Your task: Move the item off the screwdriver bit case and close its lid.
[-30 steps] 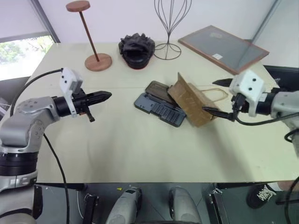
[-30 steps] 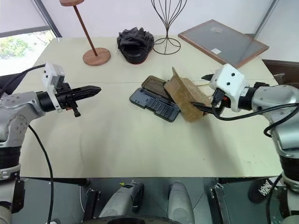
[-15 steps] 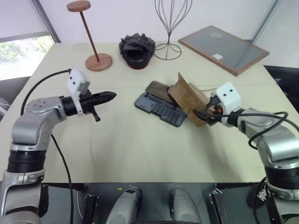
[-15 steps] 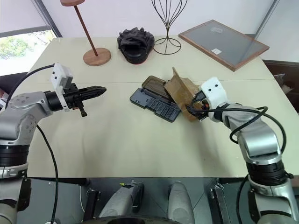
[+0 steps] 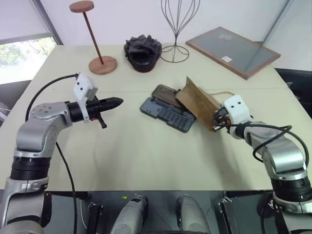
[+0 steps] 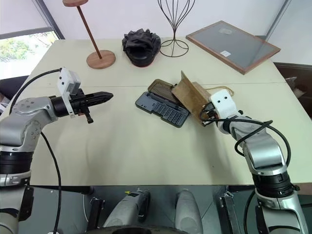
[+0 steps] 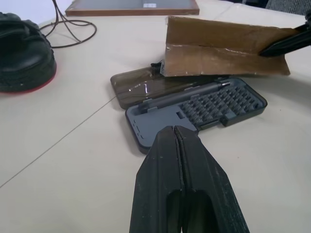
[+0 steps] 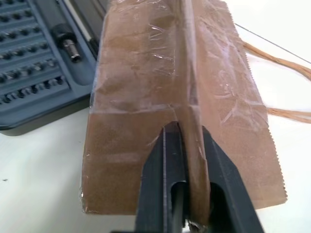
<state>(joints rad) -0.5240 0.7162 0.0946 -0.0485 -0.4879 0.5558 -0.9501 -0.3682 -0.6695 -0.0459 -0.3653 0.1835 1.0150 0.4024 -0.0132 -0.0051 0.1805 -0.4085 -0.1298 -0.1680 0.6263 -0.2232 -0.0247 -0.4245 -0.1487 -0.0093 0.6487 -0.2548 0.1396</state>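
Observation:
Next, the right gripper releases the tan paper bag on the table [image 5: 264,107] just before the framed board. The bag now stands tilted over the bit case.
The item, a tan paper bag [image 5: 197,102], stands tilted on edge over the right end of the open screwdriver bit case [image 5: 168,116]. Its twine handles [image 8: 286,63] trail on the table behind it. My right gripper [image 8: 187,133] is shut on a fold of the bag at its near lower end. The case's tray of bits [image 7: 214,102] lies open, and the smoky-brown lid [image 7: 141,87] lies flat behind it, partly under the bag. My left gripper [image 5: 119,102] is shut and empty, hovering above the table to the left of the case and pointing at it.
At the back stand a wooden stand [image 5: 95,36], a black lumpy object [image 5: 142,51], a wire stand [image 5: 175,29] and a framed board [image 5: 234,48]. Bare tabletop [image 5: 146,156] stretches in front of the case to the near edge.
My right gripper dropped lower, turned and shut on the bag's near end. The left gripper has barely shifted.

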